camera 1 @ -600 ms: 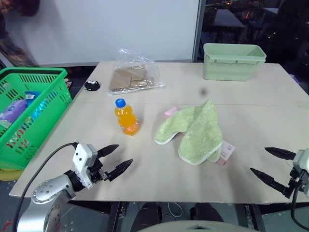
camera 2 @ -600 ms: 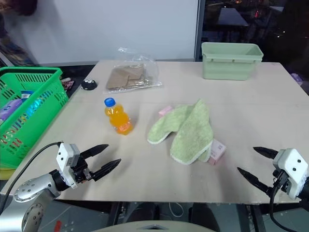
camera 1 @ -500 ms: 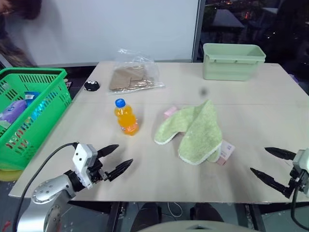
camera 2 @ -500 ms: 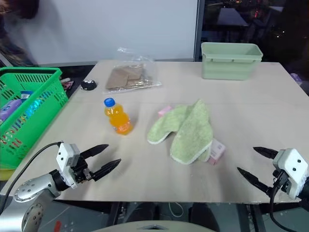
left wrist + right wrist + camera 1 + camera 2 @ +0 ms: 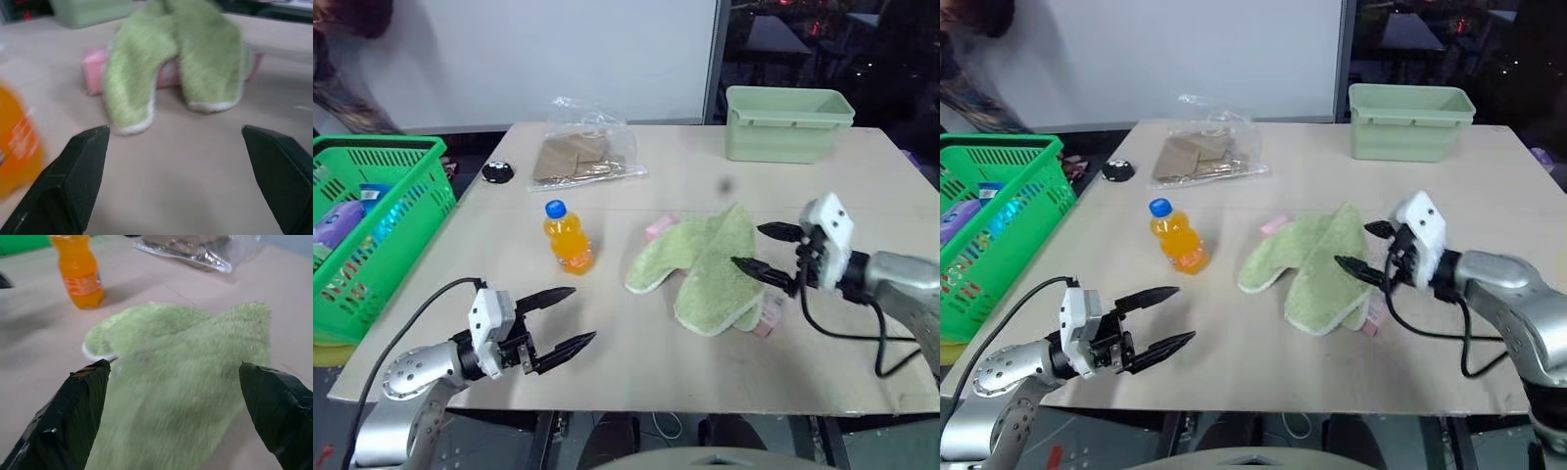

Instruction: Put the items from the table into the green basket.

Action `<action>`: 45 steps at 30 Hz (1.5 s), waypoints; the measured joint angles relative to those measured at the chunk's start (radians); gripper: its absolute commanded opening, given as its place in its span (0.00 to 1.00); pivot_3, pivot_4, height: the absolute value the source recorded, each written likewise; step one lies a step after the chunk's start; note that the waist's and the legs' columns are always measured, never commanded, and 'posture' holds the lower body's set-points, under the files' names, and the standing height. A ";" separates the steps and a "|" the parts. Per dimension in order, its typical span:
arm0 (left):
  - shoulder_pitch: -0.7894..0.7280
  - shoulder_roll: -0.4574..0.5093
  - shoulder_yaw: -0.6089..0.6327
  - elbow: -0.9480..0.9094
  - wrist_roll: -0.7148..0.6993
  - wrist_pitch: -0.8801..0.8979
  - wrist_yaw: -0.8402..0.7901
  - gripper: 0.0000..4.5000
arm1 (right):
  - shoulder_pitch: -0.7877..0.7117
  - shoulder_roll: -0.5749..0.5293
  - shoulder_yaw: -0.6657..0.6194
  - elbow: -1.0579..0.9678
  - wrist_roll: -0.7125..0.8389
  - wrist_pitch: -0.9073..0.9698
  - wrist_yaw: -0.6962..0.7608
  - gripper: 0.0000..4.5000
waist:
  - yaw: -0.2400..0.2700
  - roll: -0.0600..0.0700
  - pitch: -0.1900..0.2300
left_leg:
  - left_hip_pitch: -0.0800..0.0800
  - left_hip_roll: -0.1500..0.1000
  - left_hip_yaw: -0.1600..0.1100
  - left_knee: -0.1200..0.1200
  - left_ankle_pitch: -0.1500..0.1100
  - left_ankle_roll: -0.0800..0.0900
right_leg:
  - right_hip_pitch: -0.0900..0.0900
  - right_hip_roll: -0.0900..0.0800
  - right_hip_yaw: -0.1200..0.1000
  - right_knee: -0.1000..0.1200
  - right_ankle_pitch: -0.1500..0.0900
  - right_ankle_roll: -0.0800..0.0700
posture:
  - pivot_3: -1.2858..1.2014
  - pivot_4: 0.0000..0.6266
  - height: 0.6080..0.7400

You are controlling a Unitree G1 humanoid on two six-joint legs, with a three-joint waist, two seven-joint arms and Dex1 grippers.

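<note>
I will next use my left gripper to grab the pink carton's middle (image 5: 689,269) (image 5: 168,76), which peeks out between the two drooping ends of the green towel.
On the table (image 5: 862,196), an orange-drink bottle (image 5: 570,238) with a blue cap stands left of centre. A pale green towel (image 5: 705,259) lies mid-table over a long pink carton (image 5: 770,311); only the carton's two ends and a bit of its middle show. My right gripper (image 5: 747,245) is open just above the towel's right edge, pointing left at it. My left gripper (image 5: 583,313) is open and empty near the front edge, in front of the bottle. The left wrist view looks between its fingers (image 5: 83,171) at the towel (image 5: 171,54). The green basket (image 5: 406,211) stands beside the table's left edge with packaged goods inside.
A pale mint tub (image 5: 786,122) sits at the back right. A clear plastic bag (image 5: 582,157) with brown packets lies at the back centre, a small black object (image 5: 495,172) to its left. A person (image 5: 342,39) stands blurred at the far left.
My right arm has swung in from the table's front right edge to the towel's right side. My left gripper has shifted slightly toward the middle. Both stay open.
</note>
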 measured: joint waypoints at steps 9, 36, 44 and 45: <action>-0.047 0.023 -0.031 -0.290 -0.055 0.190 0.190 1.00 | -0.138 0.078 0.150 0.209 -0.104 0.042 -0.021 0.59 | 0.027 0.001 0.000 | 0.000 -0.001 0.000 0.000 0.000 0.000 | 0.000 0.001 0.000 0.001 0.002 0.004 | 0.55 0.00 1.00; -0.287 0.055 -0.150 -0.189 -0.107 0.309 0.182 1.00 | 0.244 -0.165 -0.396 0.381 -0.409 -0.173 -0.236 0.01 | -0.011 0.001 -0.001 | 0.002 0.000 0.005 0.002 0.000 0.001 | 0.001 0.002 0.006 0.001 -0.001 0.005 | 0.49 0.00 1.00; -0.411 0.070 -0.190 -0.191 -0.167 0.386 0.139 1.00 | 0.302 -0.120 -0.332 0.585 -0.482 -0.331 -0.226 0.44 | -0.042 0.008 -0.001 | 0.004 0.000 0.012 0.003 0.000 0.001 | 0.001 0.002 0.013 0.001 0.002 0.011 | 0.48 0.00 1.00; -0.422 0.070 -0.190 -0.190 -0.171 0.390 0.139 1.00 | 0.312 -0.121 -0.355 0.568 -0.477 -0.337 -0.219 0.52 | -0.042 0.008 -0.001 | 0.004 0.000 0.012 0.003 0.000 0.001 | 0.001 0.003 0.013 0.001 0.002 0.012 | 0.48 0.00 1.00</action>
